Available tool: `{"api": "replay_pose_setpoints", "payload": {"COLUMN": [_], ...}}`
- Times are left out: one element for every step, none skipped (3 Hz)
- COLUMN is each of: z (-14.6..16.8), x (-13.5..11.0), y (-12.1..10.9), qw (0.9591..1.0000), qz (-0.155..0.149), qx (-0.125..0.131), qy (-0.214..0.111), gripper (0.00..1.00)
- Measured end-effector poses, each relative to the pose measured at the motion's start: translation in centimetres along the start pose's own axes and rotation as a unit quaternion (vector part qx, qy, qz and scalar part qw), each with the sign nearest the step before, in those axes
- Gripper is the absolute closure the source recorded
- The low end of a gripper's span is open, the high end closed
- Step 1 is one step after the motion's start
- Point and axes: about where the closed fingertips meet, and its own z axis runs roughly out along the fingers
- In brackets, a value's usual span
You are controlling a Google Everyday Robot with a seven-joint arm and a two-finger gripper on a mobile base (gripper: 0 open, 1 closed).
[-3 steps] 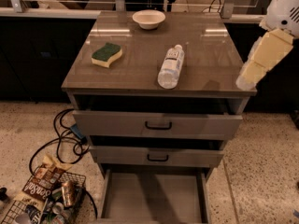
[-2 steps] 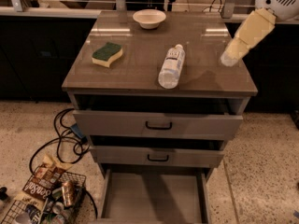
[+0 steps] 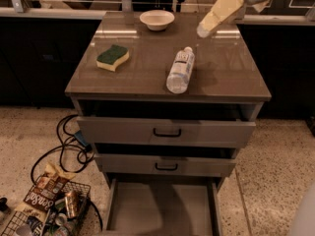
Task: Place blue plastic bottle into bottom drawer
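Observation:
The middle of the blue plastic bottle's body (image 3: 182, 70), between its white cap and its bottom end, is the next place my gripper will go to and close on.
The white-labelled plastic bottle (image 3: 180, 69) lies on its side on the cabinet top (image 3: 231, 77), right of the middle, with its white cap pointing to the back. My gripper (image 3: 204, 30) hangs over the back right of the top, just behind and to the right of the bottle's cap, apart from it. It holds nothing that I can see. The bottom drawer (image 3: 162, 208) is pulled out at the foot of the cabinet, and its flat grey floor is bare.
A green-yellow sponge (image 3: 112, 57) lies at the left of the top and a white bowl (image 3: 157, 18) at the back. Two grey drawer fronts (image 3: 167, 132) with black handles stand slightly out. On the floor at left are black cables (image 3: 69, 141) and a wire basket (image 3: 54, 215) with cans and a snack bag.
My gripper has swung left and toward the back, from beyond the cabinet's right edge to above the top near the bottle's cap. The bottle has not moved.

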Motion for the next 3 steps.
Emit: {"api": "replay_pose_setpoints", "payload": {"z": [0.36, 0.36, 1.14], "x": [-0.29, -0.3, -0.49], "y": [-0.09, -0.09, -0.02], "qw": [0.9992, 0.9992, 0.9985], "qz": [0.039, 0.039, 0.053], "qx": [0.0, 0.0, 0.012], "qy": [-0.003, -0.003, 0.011], "gripper": [0.0, 0.0, 0.0]}}
